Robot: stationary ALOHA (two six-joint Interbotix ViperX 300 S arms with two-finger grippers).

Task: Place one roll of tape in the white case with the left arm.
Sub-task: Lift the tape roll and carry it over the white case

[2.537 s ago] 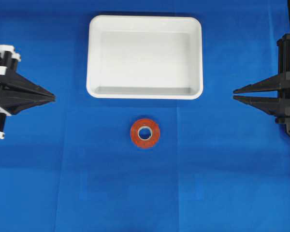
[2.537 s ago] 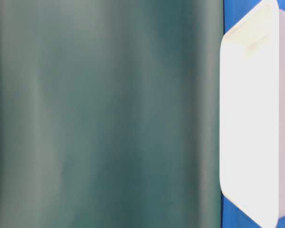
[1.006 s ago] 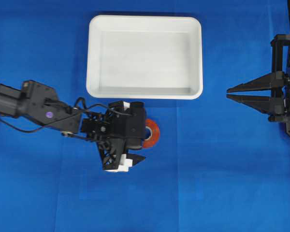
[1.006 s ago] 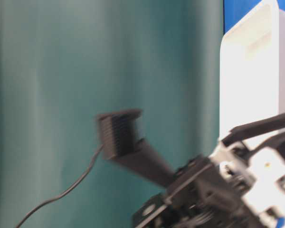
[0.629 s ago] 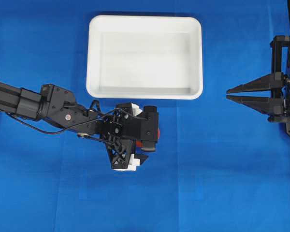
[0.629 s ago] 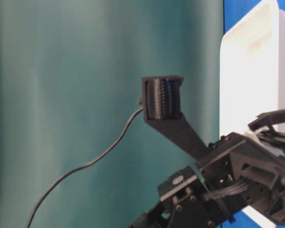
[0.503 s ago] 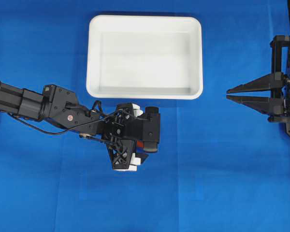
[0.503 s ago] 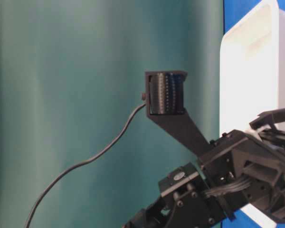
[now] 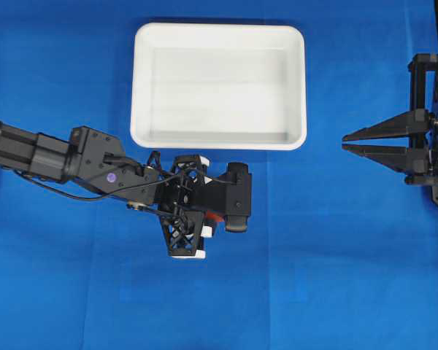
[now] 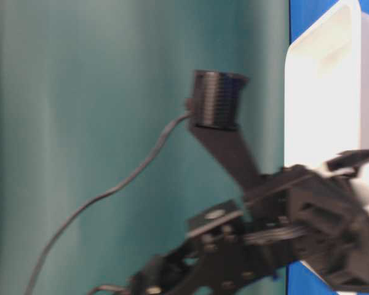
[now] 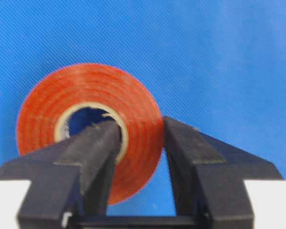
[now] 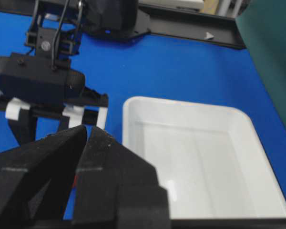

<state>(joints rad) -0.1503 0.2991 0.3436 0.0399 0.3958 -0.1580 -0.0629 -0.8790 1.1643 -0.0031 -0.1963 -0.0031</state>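
Note:
My left gripper should put the roll of tape down on the white case's bottom, midway (image 9: 214,103) along the case's near side.
The red-orange roll of tape (image 11: 138,109) is held just above the blue cloth, just in front of the white case (image 9: 217,29). My left gripper (image 11: 139,125) points down over it. One black finger (image 11: 97,143) is inside the roll's hole and the other (image 11: 186,148) presses its outer edge, so the jaws are shut on the ring wall. In the overhead view my left gripper (image 9: 219,211) covers the roll (image 9: 213,216), which shows only as a red sliver. My right gripper (image 9: 344,141) is shut and empty at the right edge, far from the roll.
The white case is empty, and it also shows in the right wrist view (image 12: 128,143) and the table-level view (image 10: 290,123). A black cable (image 10: 111,190) trails from the left arm (image 9: 51,153). Blue cloth (image 9: 328,277) covers the table.
The left arm came in from the left edge and settled over the roll, covering it. In the last half second it shifted slightly right. The right arm has stayed still.

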